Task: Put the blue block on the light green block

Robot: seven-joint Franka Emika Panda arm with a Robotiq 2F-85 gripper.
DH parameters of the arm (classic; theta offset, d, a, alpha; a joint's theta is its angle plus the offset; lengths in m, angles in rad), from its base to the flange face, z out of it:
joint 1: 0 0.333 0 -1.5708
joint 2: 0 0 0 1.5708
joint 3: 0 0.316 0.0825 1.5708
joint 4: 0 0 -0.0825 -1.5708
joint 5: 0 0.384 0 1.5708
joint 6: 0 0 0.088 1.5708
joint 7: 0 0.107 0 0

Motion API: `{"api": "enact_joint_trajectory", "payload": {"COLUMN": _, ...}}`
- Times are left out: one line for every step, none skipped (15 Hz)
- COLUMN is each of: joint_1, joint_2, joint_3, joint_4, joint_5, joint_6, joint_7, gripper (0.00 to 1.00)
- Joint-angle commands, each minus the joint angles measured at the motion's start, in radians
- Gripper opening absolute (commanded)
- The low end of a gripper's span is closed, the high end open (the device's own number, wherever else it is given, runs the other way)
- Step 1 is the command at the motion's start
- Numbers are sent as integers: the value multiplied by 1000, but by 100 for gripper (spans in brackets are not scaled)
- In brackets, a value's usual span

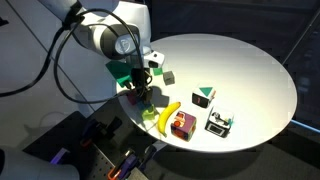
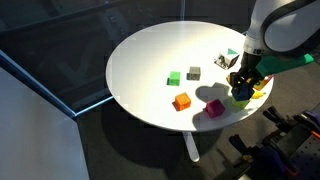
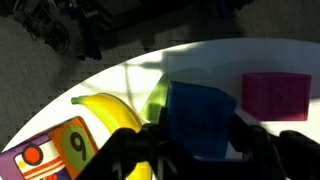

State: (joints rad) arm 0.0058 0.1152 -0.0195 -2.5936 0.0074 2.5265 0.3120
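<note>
My gripper should release the blue block on top of the light green block point(image 1: 148, 107) point(image 3: 159, 103) next to the yellow banana.
In the wrist view my gripper point(image 3: 200, 140) is shut on the blue block point(image 3: 200, 118), a dark blue cube filling the gap between the two dark fingers. The light green block point(image 3: 157, 100) shows just behind the blue cube's left edge, mostly hidden by it. I cannot tell whether the two touch. In both exterior views the gripper point(image 1: 143, 95) point(image 2: 243, 90) hangs low over the table's near edge, and the blue block point(image 2: 241, 98) is a small dark patch under it.
A yellow banana point(image 3: 108, 110) point(image 1: 168, 115) lies beside the blocks, with a magenta cube point(image 3: 276, 95) point(image 2: 214, 107) on the other side. A green cube point(image 2: 174, 77), grey cube point(image 2: 194, 72) and orange cube point(image 2: 181, 101) sit further in on the round white table point(image 2: 150, 60). A numbered toy point(image 3: 60, 150) is near the rim.
</note>
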Motion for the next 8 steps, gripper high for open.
{"api": "enact_joint_trajectory", "payload": {"joint_1": 3, "joint_2": -2, "joint_3": -4, "joint_4": 2, "joint_5": 5, "joint_6": -6, "joint_7": 1, "gripper": 31}}
{"api": "enact_joint_trajectory", "payload": {"joint_1": 2, "joint_2": -7, "joint_3": -3, "joint_4": 0, "joint_5": 9, "joint_6": -6, "joint_7": 0, "gripper": 31}}
{"api": "enact_joint_trajectory", "payload": {"joint_1": 2, "joint_2": -11, "joint_3": -4, "joint_4": -1, "joint_5": 10, "joint_6": -5, "joint_7": 1, "gripper": 31}}
{"api": "enact_joint_trajectory", "payload": {"joint_1": 1, "joint_2": -17, "joint_3": -4, "joint_4": -1, "joint_5": 13, "joint_6": -11, "joint_7": 2, "gripper": 31}}
{"api": "enact_joint_trajectory", "payload": {"joint_1": 1, "joint_2": -20, "joint_3": -5, "joint_4": -3, "joint_5": 11, "joint_6": -9, "joint_7": 5, "gripper": 31}}
{"api": "enact_joint_trajectory", "payload": {"joint_1": 1, "joint_2": -23, "joint_3": -7, "joint_4": -4, "joint_5": 8, "joint_6": -10, "joint_7": 10, "gripper": 31}}
{"api": "enact_joint_trajectory", "payload": {"joint_1": 0, "joint_2": -25, "joint_3": -9, "joint_4": -5, "joint_5": 7, "joint_6": -9, "joint_7": 13, "gripper": 31}}
{"api": "enact_joint_trajectory", "payload": {"joint_1": -1, "joint_2": -28, "joint_3": -11, "joint_4": -6, "joint_5": 5, "joint_6": -11, "joint_7": 20, "gripper": 31}}
